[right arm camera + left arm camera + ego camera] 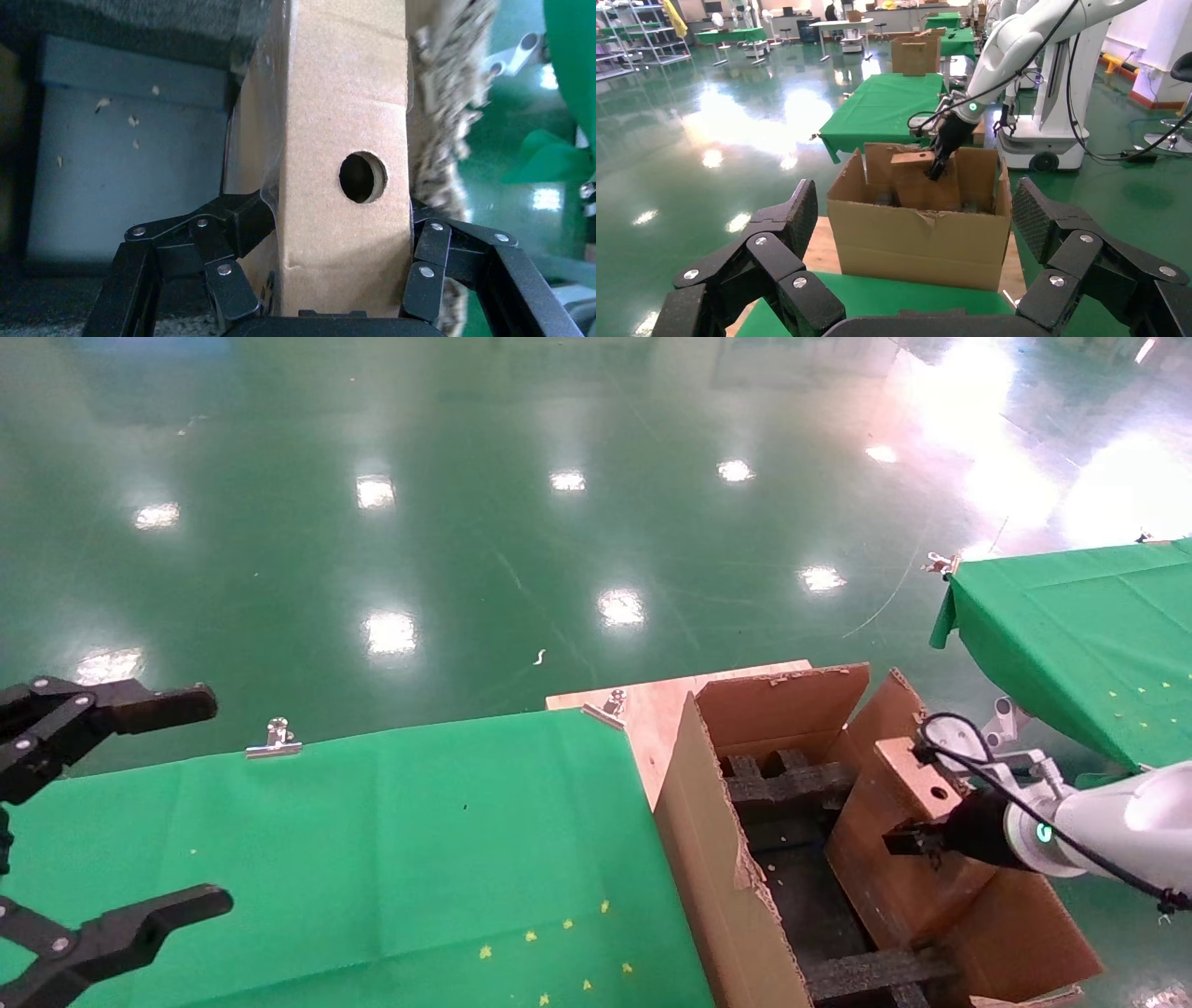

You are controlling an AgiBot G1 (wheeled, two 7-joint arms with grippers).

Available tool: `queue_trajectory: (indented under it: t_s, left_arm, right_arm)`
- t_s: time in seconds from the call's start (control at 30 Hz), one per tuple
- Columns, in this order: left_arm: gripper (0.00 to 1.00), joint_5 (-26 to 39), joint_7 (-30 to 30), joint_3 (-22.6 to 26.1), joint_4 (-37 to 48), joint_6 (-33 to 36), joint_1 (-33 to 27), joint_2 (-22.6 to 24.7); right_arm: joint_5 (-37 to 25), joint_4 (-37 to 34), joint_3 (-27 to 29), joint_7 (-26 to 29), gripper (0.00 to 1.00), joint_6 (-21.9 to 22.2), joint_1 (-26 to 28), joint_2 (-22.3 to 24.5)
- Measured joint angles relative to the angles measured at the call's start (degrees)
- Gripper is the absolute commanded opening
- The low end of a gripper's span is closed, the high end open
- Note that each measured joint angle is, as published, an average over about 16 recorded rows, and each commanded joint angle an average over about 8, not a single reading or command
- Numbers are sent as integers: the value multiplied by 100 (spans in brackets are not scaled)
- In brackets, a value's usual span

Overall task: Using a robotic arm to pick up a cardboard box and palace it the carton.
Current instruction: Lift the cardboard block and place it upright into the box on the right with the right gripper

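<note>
I should use my right gripper to set the cardboard box down between the black foam inserts inside the carton [867,879] [260,179].
The cardboard box [908,780], small and brown with a round hole [362,177] in its narrow face, is held on edge, partly lowered into the carton [708,840], close to the right wall. Its top edge pokes just above the rim. My right gripper [917,840], on the white robotic arm [1117,822], is shut on the box, with fingers [242,217] pressed against both broad faces. From the left wrist, the box [923,186] and right gripper [938,167] show over the carton [919,239]. My left gripper [186,803] hangs open over the green table's left end, holding nothing.
Black foam inserts [787,784] cross the carton's inside. The carton sits on a wooden board [652,710] beside the green-clothed table [372,850], which has metal clips [276,738] on its edge. Another green table [1071,626] stands at the right. Glossy green floor lies beyond.
</note>
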Motion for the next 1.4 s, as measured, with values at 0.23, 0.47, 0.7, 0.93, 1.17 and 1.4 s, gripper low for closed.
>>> queue_trajectory:
  t_s: [0.23, 0.47, 0.7, 0.93, 1.17, 1.4]
  left_arm:
    - [100, 0, 0, 0, 0, 0, 0, 0]
    - [100, 0, 0, 0, 0, 0, 0, 0]
    - [100, 0, 0, 1, 0, 0, 0, 0]
    - [100, -1, 0, 1, 0, 0, 0, 0]
    - [100, -2, 1, 1, 0, -1, 0, -1]
    - [100, -3, 1, 1, 1, -2, 1, -1]
  right_arm:
    - [-148, -77, -64, 297, 0, 100, -260, -131]
    - [-328, -263, -107, 590, 0, 203, -502, -334]
    - [-342, -570, -162, 635, 0, 310, -680, -596]
    - [-114, -1009, -244, 366, 0, 434, -794, -891]
    - [240, -1392, -314, -26, 18, 550, -859, -1112]
    - [473, -1558, -346, -244, 100, 617, -892, -1196]
